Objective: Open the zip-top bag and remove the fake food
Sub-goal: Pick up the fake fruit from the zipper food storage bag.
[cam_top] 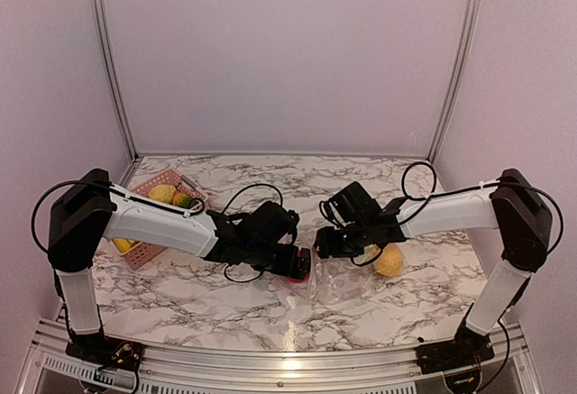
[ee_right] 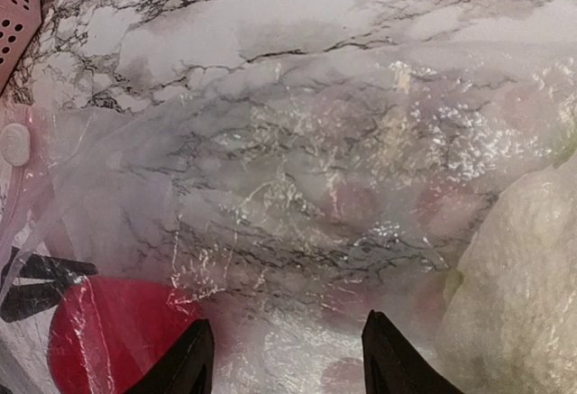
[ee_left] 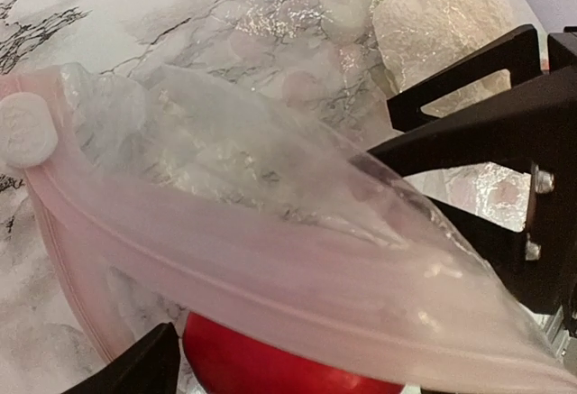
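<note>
My left gripper needs to let go of the red fake food piece behind the yellow piece in the pink basket's near corner (cam_top: 125,212).
The clear zip-top bag (cam_top: 335,284) lies crumpled at the table's middle, its pink zip edge (ee_left: 270,259) and white slider (ee_left: 25,130) draped across the left wrist view. My left gripper (cam_top: 296,266) is at the bag's left end, jaws wide around a red fake food piece (ee_left: 261,362); one finger (ee_left: 135,371) touches it and the other is hidden by plastic. My right gripper (cam_top: 347,248) is open over the bag (ee_right: 315,169), fingers (ee_right: 194,358) spread on the film. A yellow fruit (cam_top: 389,260) sits under the plastic (ee_right: 523,286) at the right.
A pink slatted basket (cam_top: 171,175) stands at the back left holding yellow and green pieces; its corner shows in the right wrist view (ee_right: 18,6). The right gripper's black body (ee_left: 505,142) sits close to the left gripper. Enclosure walls surround the marble table.
</note>
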Available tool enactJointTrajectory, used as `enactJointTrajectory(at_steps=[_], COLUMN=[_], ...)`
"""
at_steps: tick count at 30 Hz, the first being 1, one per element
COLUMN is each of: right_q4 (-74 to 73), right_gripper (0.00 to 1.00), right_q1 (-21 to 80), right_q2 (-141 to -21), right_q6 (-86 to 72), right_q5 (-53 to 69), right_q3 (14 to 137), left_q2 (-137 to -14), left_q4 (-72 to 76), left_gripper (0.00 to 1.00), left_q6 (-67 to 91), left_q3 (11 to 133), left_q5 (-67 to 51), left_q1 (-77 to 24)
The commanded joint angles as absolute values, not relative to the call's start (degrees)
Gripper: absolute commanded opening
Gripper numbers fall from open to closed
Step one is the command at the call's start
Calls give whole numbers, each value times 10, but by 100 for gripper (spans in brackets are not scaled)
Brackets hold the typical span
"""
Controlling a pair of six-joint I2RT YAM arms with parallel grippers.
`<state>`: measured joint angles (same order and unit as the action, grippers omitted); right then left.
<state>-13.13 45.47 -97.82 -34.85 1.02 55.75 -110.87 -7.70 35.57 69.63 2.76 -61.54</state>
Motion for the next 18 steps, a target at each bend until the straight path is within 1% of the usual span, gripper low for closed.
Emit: enactJointTrajectory(at_steps=[1,5,12,16,18], right_q4=[-126,-126,-127,-129,-129], right_gripper=[55,55,56,56,56], right_q1=[459,459,459,459,459], right_q2=[-988,-988,-987,-986,-986], right_q6=[-343,-343,-342,-343,-343], right_q5=[8,7,5,3,3], right_q3=[553,553,553,553,553], left_q2=[-1109,-1110,-1105,-1089,-1080], left_q4=[-106,-111,-106,-106,-108], left_gripper=[93,90,75,69,68], left_q6=[355,356,354,353,354], left_q3=[705,705,710,707,704], left_q5=[46,55,54,57,60], left_q1=[-619,-620,-620,-620,-620])
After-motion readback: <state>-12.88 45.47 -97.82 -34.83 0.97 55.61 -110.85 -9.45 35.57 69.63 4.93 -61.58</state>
